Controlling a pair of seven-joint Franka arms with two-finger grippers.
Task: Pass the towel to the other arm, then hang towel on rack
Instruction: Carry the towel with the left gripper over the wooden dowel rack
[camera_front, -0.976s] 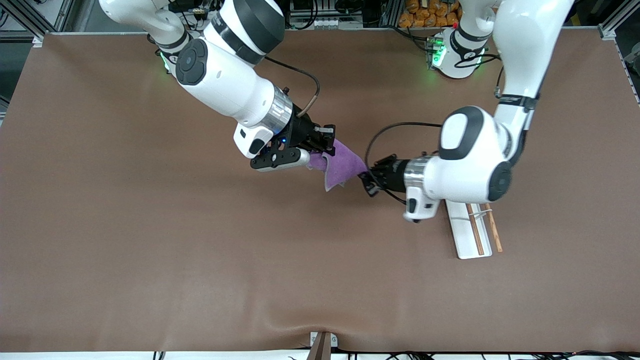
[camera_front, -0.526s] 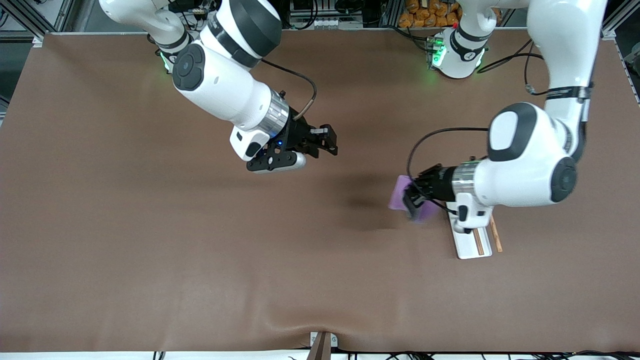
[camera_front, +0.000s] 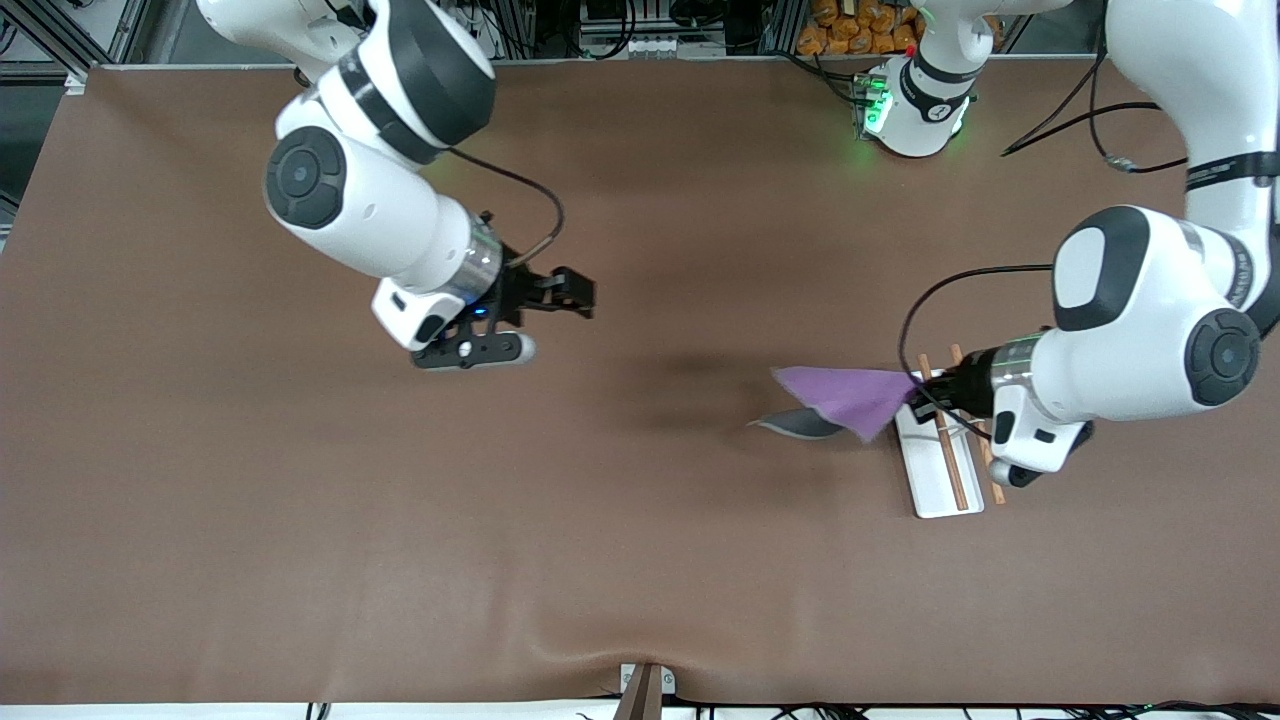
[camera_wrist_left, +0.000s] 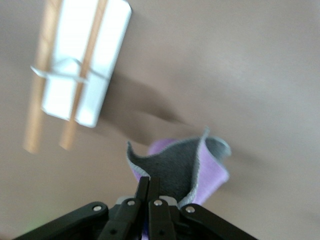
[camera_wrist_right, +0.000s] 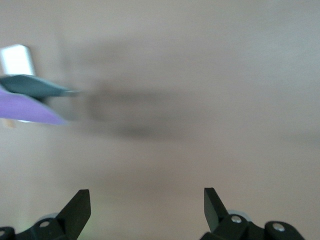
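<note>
My left gripper needs to lay the purple towel across the middle of the rack's two brown rods (camera_front: 948, 419) before it lets go.
My left gripper (camera_front: 918, 397) is shut on one corner of the purple towel (camera_front: 845, 397) and holds it in the air over the rack's end. The towel trails out from the fingers toward the table's middle, its dark grey reverse (camera_front: 800, 424) showing underneath. In the left wrist view the towel (camera_wrist_left: 186, 170) hangs from the shut gripper (camera_wrist_left: 149, 187). The rack (camera_front: 938, 470) has a white base with two brown rods (camera_front: 948, 450) and lies on the table toward the left arm's end; it also shows in the left wrist view (camera_wrist_left: 82, 75). My right gripper (camera_front: 578, 293) is open and empty over the table's middle.
The brown table mat (camera_front: 300, 520) is bare around the rack. The left arm's base (camera_front: 915, 100) stands at the table's edge farthest from the front camera. In the right wrist view the towel (camera_wrist_right: 27, 107) shows far off at the edge.
My left gripper has carried the towel away from the right gripper to over the rack's end. The right gripper has let go, opened and drawn back toward its own end of the table.
</note>
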